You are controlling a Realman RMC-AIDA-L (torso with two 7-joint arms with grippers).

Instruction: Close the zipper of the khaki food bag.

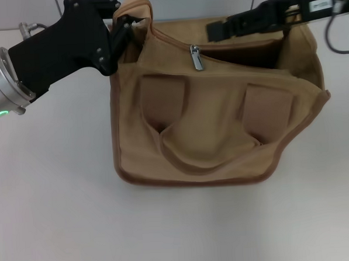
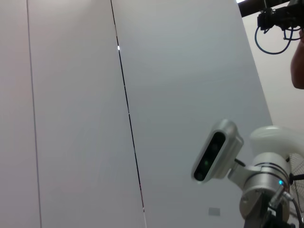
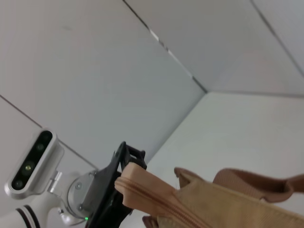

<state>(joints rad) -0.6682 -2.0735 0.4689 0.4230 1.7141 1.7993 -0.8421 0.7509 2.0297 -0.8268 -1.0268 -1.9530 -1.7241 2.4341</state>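
Note:
The silver slider sits partway along the bag's opening, apart from my right gripper, so it should open and take the pull tab (image 1: 198, 62) before closing the rest.
The khaki food bag (image 1: 215, 122) lies on the white table with its handle patches facing up and its mouth open at the far side. The zipper's silver slider (image 1: 197, 59) sits on the near lip, left of the mouth's middle. My left gripper (image 1: 127, 23) is shut on the bag's far-left end and holds it raised. The right wrist view shows this grip (image 3: 121, 173) on the tan end of the bag (image 3: 213, 204), with the zipper line (image 3: 156, 202) running from it. My right gripper (image 1: 215, 30) hovers over the open mouth, just right of the slider and apart from it.
The white table (image 1: 62, 218) spreads to the left of the bag and in front of it. A grey panelled wall stands behind. A black cable (image 1: 333, 37) hangs from my right arm at the far right. The left wrist view shows the wall, part of my right arm with its wrist camera (image 2: 216, 149), and some black cabled gear at the top right.

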